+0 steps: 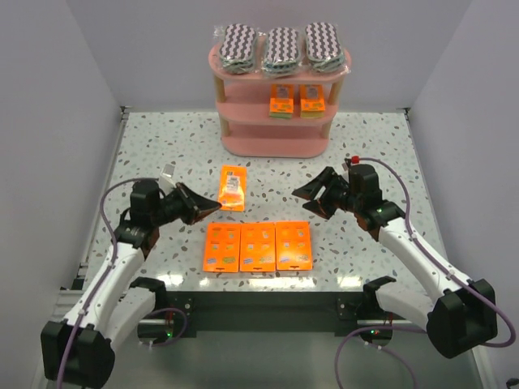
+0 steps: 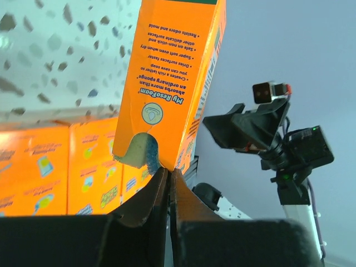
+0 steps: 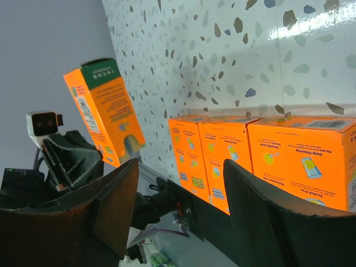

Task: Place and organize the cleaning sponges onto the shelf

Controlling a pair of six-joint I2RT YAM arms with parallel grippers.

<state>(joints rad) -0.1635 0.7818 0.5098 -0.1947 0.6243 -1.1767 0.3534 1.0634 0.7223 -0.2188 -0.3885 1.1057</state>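
My left gripper has the single orange packet, still near the table's centre. It will let go of the packet on the pink shelf's middle board [image 1: 250,98] next to the small orange packets.
Three zigzag-patterned sponge packs [image 1: 281,46] lie side by side on the top board of the pink shelf [image 1: 274,144], and two small orange packets [image 1: 296,100] stand on its middle board. A single orange packet [image 1: 232,187] [image 2: 172,72] sits left of the table's centre. My left gripper [image 1: 212,207] [image 2: 168,169] is shut on this packet's near corner. Three larger orange packets [image 1: 257,246] [image 3: 222,147] lie in a row near the front edge. My right gripper [image 1: 312,197] [image 3: 181,167] hovers open to the right of the single packet, holding nothing.
The speckled table [image 1: 162,146] is walled in by white panels on the left, right and back. The shelf stands against the back wall. My right arm [image 2: 261,133] shows in the left wrist view beyond the held packet.
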